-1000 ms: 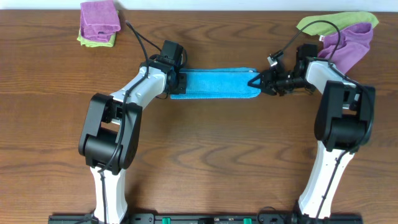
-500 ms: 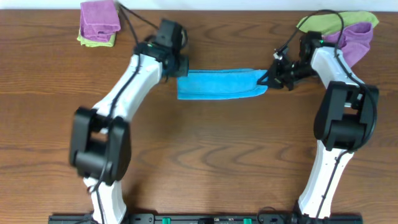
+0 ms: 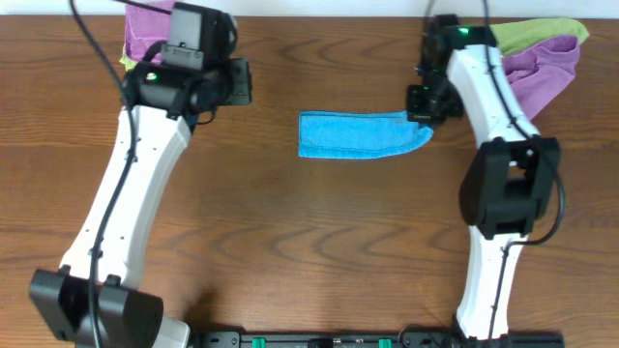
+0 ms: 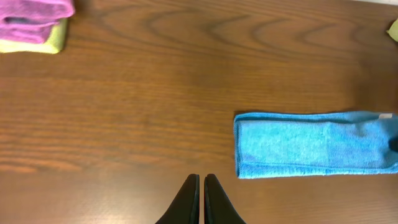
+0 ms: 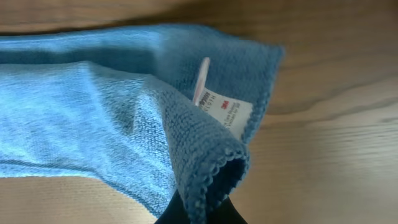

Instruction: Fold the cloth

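Note:
The robot's right gripper needs to let go of the cloth's lifted end on top of the cloth's opposite end (image 3: 311, 136), the one nearest the left gripper.
The sky-blue cloth (image 3: 360, 134) lies folded into a long narrow strip on the wooden table, left to right. It also shows in the left wrist view (image 4: 314, 144) and in the right wrist view (image 5: 118, 106). My right gripper (image 3: 423, 108) is shut on the cloth's right end and lifts that corner, with the white tag (image 5: 225, 111) showing. My left gripper (image 3: 235, 85) is shut and empty, raised well to the left of the cloth; in the left wrist view its gripper tips (image 4: 199, 178) hover over bare wood.
A folded purple cloth on a lime-green one (image 3: 147, 29) lies at the back left, partly under my left arm. A loose purple cloth (image 3: 544, 70) and lime-green cloth (image 3: 527, 34) lie at the back right behind my right arm.
My left gripper rose off the cloth's left end and away to the left. My right gripper pulled the cloth to the right and lifted its end.

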Robot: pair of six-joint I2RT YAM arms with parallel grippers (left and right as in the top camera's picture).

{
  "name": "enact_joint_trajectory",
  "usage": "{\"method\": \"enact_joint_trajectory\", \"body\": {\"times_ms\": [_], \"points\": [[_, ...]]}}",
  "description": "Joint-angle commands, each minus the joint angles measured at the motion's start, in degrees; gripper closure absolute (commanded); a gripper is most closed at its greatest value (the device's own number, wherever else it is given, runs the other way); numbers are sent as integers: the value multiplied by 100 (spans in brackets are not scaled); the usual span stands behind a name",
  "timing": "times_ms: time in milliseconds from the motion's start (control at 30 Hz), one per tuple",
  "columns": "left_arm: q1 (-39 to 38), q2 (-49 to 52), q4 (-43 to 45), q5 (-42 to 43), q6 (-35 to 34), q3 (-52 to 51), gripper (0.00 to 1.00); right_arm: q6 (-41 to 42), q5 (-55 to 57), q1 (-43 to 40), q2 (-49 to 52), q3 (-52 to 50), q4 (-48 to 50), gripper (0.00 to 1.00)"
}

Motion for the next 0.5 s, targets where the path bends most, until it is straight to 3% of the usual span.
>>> {"method": "enact_joint_trajectory", "body": {"times_ms": [0, 233, 467], "points": [[205, -389, -103, 103, -66, 50, 94, 142, 1075, 520, -267, 197, -26, 98], [785, -1185, -144, 778, -66, 50, 94, 74, 1355, 1399, -227, 190, 210, 98], [1029, -1853, -564, 780, 44, 50, 94, -59, 1360, 1853, 57, 181, 400, 99]]}}
